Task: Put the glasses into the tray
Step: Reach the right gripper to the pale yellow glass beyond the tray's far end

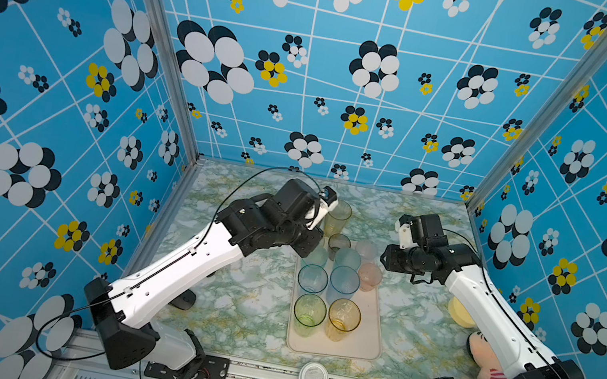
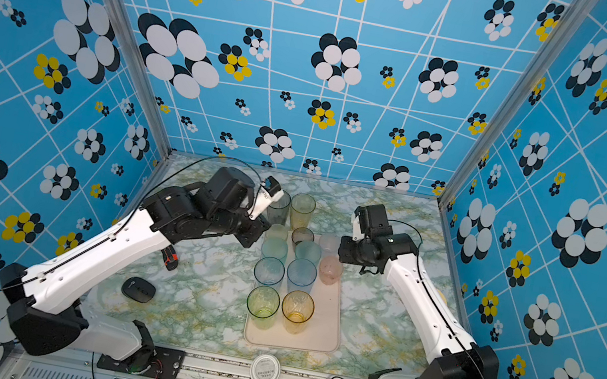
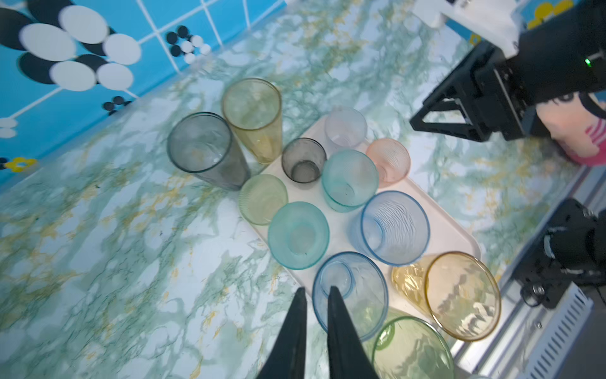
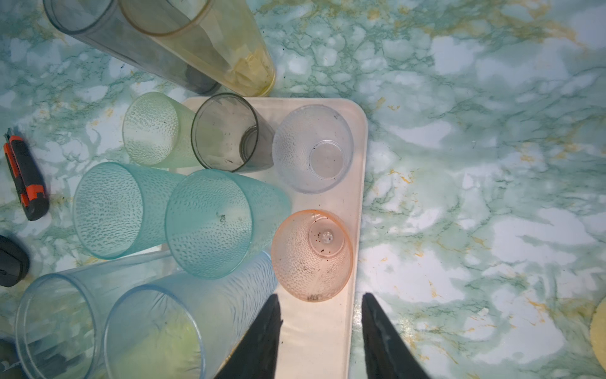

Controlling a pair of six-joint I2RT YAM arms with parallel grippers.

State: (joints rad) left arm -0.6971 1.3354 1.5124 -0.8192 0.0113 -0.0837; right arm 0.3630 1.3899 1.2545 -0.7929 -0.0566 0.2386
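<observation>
The tall amber glass is to be held next. Next, my right gripper goes to it and grabs its rim (image 1: pixel 350 213) on the side away from the tall grey glass.
The cream tray (image 1: pixel 360 335) (image 4: pixel 328 328) holds several glasses, among them green (image 1: pixel 309 312), amber (image 1: pixel 343 316), blue (image 3: pixel 395 226), teal (image 4: pixel 210 223), pink (image 4: pixel 311 256), clear (image 4: pixel 313 149) and small grey (image 3: pixel 303 160). A tall grey glass (image 3: pixel 203 147) and a tall amber glass (image 2: pixel 301 209) stand on the table behind the tray. A pale green glass (image 4: pixel 154 129) stands in its far left corner. My left gripper (image 3: pixel 316 290) hovers over the tray's left edge, fingers almost together and empty. My right gripper (image 4: pixel 321 300) hangs open above the tray's right edge, near the pink glass.
A round white lid (image 1: pixel 313 378) lies on the front rail. A yellow disc (image 1: pixel 461 313) and a plush doll (image 1: pixel 487 358) sit under the right arm. A black mouse (image 2: pixel 138 290) and an orange-black knife (image 4: pixel 26 177) lie left of the tray.
</observation>
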